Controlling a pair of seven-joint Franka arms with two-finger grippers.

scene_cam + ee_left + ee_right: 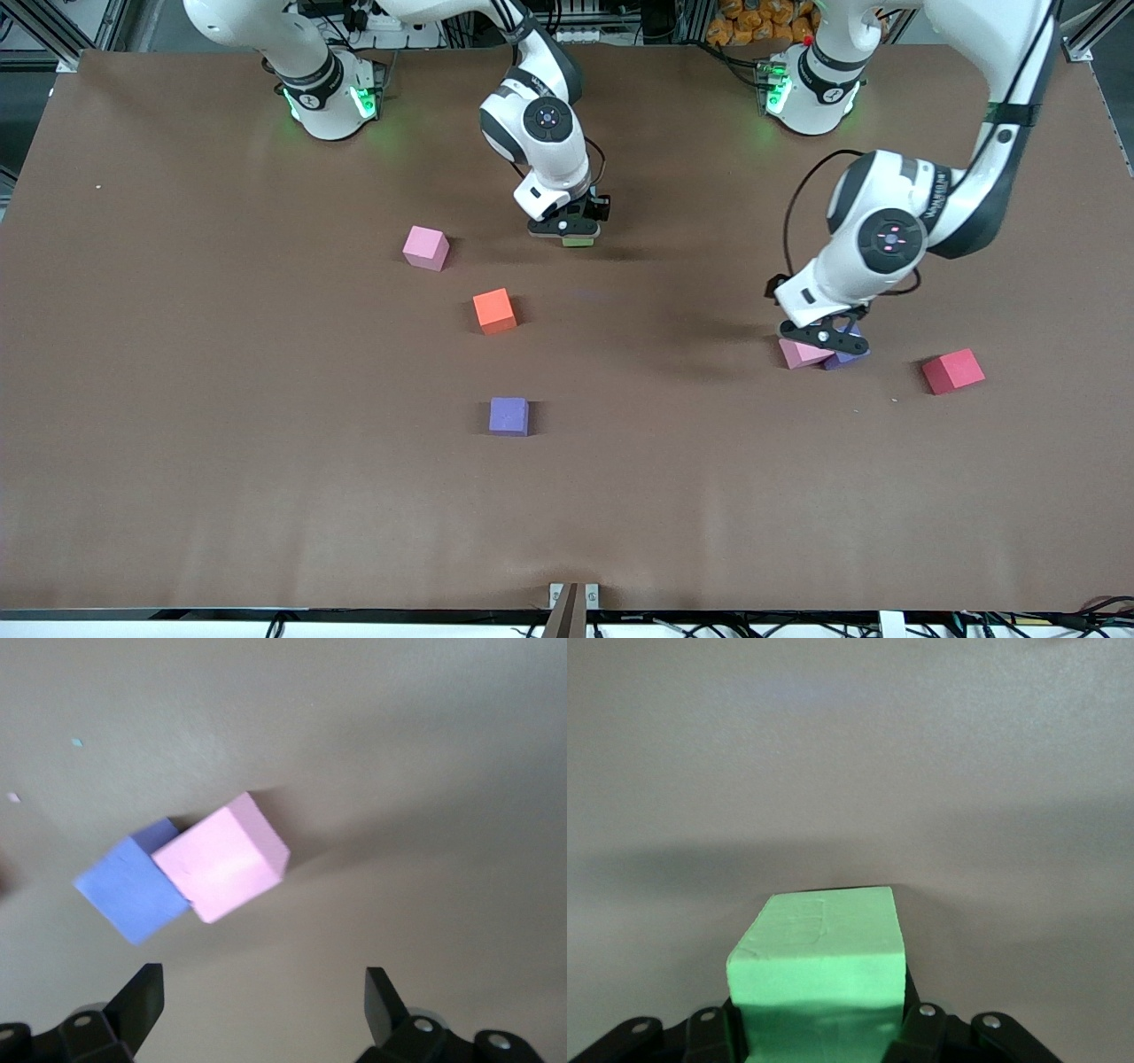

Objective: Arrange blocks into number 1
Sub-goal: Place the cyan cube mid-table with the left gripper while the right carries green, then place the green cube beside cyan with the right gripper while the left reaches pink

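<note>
The pink block is touching the blue-purple block. Next, I move my left gripper to it and close on the pink block's sides (804, 354) (221, 859).
My right gripper (567, 229) is shut on a green block (578, 240), low over the table's middle toward the robots' bases. In the right wrist view the green block (819, 961) fills the gap in the right gripper (819, 1032). My left gripper (828, 335) hangs open just above a pink block (800, 354) and a blue-purple block (848, 356) that touch each other. In the left wrist view the pink block (226, 859) and the blue block (133, 888) lie ahead of the empty left gripper (263, 997).
A red block (952, 370) lies toward the left arm's end, beside the touching pair. Another pink block (426, 247), an orange block (493, 310) and a purple block (508, 416) lie apart near the middle, each nearer the front camera than the last.
</note>
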